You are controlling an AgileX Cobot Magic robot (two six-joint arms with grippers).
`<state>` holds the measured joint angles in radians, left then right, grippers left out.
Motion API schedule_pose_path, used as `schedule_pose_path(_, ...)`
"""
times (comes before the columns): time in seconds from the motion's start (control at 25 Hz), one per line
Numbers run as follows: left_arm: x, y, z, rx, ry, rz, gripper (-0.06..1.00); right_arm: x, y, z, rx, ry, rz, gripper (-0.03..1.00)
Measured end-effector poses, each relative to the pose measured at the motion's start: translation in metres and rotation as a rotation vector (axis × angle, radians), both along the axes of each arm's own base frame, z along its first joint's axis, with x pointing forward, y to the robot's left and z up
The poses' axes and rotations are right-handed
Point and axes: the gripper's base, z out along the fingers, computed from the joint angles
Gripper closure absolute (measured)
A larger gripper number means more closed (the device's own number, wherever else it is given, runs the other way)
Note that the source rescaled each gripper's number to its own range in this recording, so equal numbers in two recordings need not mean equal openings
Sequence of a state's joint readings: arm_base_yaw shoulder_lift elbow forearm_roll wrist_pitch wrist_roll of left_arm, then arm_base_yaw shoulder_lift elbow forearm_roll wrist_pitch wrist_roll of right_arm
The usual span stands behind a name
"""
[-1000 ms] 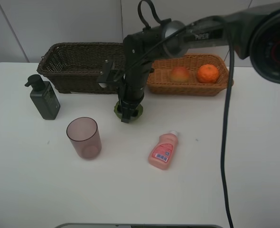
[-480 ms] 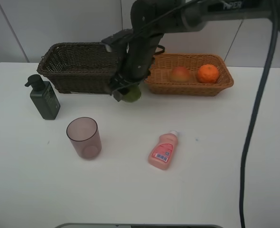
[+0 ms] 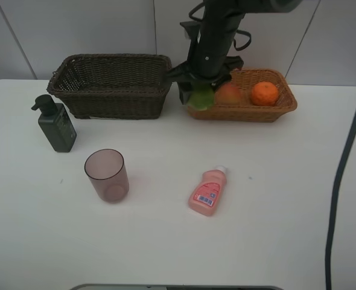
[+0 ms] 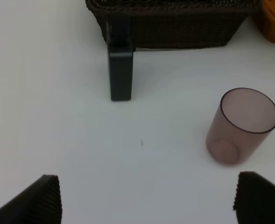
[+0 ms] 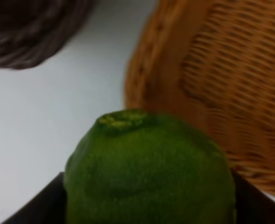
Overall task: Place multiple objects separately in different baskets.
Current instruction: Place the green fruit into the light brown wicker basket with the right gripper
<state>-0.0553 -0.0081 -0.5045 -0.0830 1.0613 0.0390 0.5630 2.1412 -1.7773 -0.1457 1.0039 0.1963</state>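
Observation:
I need to release the green round fruit from my right gripper in the light tan basket (image 3: 204,89), beside the peach-red fruit. It is now in the air at the basket's end.
My right gripper (image 3: 197,96) is shut on the green round fruit (image 3: 200,98) and holds it in the air at the left end of the light tan basket (image 3: 250,113). The fruit fills the right wrist view (image 5: 149,170), next to the tan basket's rim (image 5: 212,84). The peach-red fruit (image 3: 228,94) and the orange (image 3: 264,93) lie in the tan basket. The dark brown basket (image 3: 111,84) stands to the left. The dark green pump bottle (image 3: 55,125), the pink cup (image 3: 107,175) and the small pink bottle (image 3: 208,191) are on the table. My left gripper (image 4: 147,198) is open, high over the table.
The white table (image 3: 286,211) ends at a white wall behind the baskets. A dark cable (image 3: 341,181) hangs along the right side. In the left wrist view the pump bottle (image 4: 120,65) stands before the dark basket (image 4: 175,23), the cup (image 4: 242,125) to one side.
My right gripper has lifted the green fruit off the table and carried it up and to the right, from in front of the dark basket to the tan basket's left end.

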Motion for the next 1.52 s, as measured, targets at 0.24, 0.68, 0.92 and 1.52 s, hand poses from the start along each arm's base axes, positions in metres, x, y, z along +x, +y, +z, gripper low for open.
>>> schedule_pose_path(0.24,0.0,0.0,0.0,0.0,0.0,0.0,-0.01,0.024,-0.03,0.01,0.036,-0.074,-0.168,0.69)
schedule_pose_path(0.68,0.0,0.0,0.0,0.0,0.0,0.0,-0.01,0.053,-0.037,-0.02,0.109,-0.183,-0.25,0.69)
schedule_pose_path(0.92,0.0,0.0,0.0,0.0,0.0,0.0,-0.01,0.061,-0.036,-0.038,0.116,-0.212,-0.288,0.69)
schedule_pose_path(1.52,0.0,0.0,0.0,0.0,0.0,0.0,-0.01,0.062,-0.036,-0.039,0.118,-0.22,-0.274,0.15)
